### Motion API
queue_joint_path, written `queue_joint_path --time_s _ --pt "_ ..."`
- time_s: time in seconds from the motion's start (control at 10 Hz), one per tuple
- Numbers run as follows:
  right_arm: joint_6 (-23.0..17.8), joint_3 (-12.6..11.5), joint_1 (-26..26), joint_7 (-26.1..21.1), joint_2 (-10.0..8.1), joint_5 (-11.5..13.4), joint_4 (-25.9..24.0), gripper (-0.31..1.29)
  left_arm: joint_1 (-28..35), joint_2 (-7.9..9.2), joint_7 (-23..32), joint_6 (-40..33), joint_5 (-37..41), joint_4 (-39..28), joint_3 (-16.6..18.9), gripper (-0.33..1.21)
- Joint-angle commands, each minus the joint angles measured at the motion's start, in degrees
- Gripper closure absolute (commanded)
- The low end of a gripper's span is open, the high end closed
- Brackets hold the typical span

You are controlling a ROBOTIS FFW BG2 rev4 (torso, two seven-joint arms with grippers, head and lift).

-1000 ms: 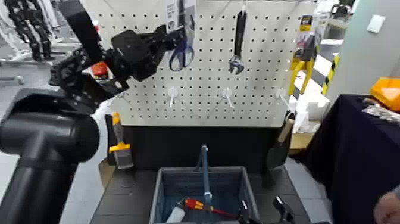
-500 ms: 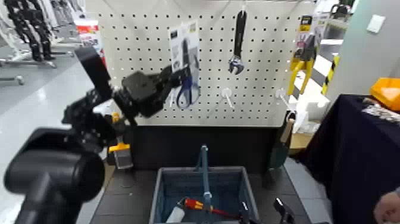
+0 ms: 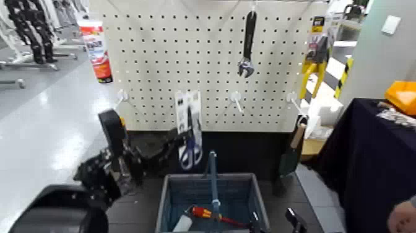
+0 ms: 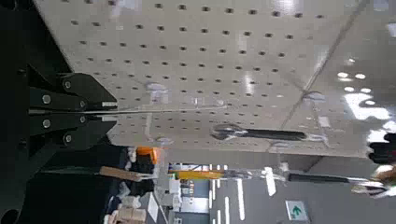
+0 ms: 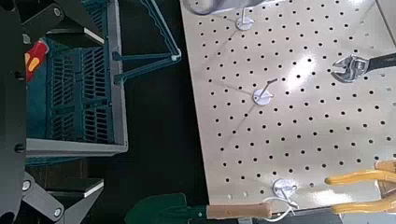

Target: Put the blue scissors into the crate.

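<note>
My left gripper has the blue scissors. It will let go of them in the crate, over the red-handled tool (image 3: 209,203) by the blue handle bar.
The blue scissors (image 3: 189,144), on their tall white card, hang upright in front of the dark panel below the pegboard, just above the back left of the crate (image 3: 162,199). My left gripper (image 3: 168,147) is shut on the card from the left side. In the left wrist view the card (image 4: 177,111) shows edge-on as a thin line between the black fingers (image 4: 65,98). The crate is grey-blue with a blue handle bar (image 3: 213,180). It also shows in the right wrist view (image 5: 79,84). My right gripper (image 3: 272,223) waits open, low at the crate's front right.
A black wrench (image 3: 247,43) and yellow-handled pliers (image 3: 316,62) hang on the pegboard (image 3: 155,62). A trowel (image 3: 291,155) hangs at the right. A red-handled tool (image 3: 207,215) lies in the crate. A dark-clothed table (image 3: 371,161) and a person's hand (image 3: 402,218) are at the right.
My left gripper has carried the carded scissors down from the top of the pegboard to just above the crate's back left. The right arm has not moved.
</note>
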Motion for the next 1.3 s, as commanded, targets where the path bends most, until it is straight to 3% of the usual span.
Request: queue_joint_path --time_s 0.1,0.5,1.1,1.3 --pt "0.37 -0.11 0.26 -0.05 0.05 -0.24 -0.01 0.23 4.13 -0.52 -0.27 0.41 -0.84 4.79 0.71 1.14" --pt "0.63 0.07 0.26 0.21 0.05 -0.59 -0.01 0.24 4.04 -0.96 -1.59 -1.08 -2.59 12.35 -0.43 1.14" --pt "0.63 0.16 0.09 0.3 0.05 -0.76 0.08 0.25 3.6 -0.61 -1.68 -0.38 -4.97 14.72 -1.05 1.14" --pt "0.63 0.07 0.09 0.47 -0.04 -0.85 0.08 0.25 2.81 -0.44 -1.94 1.55 -5.93 14.72 -1.31 1.06"
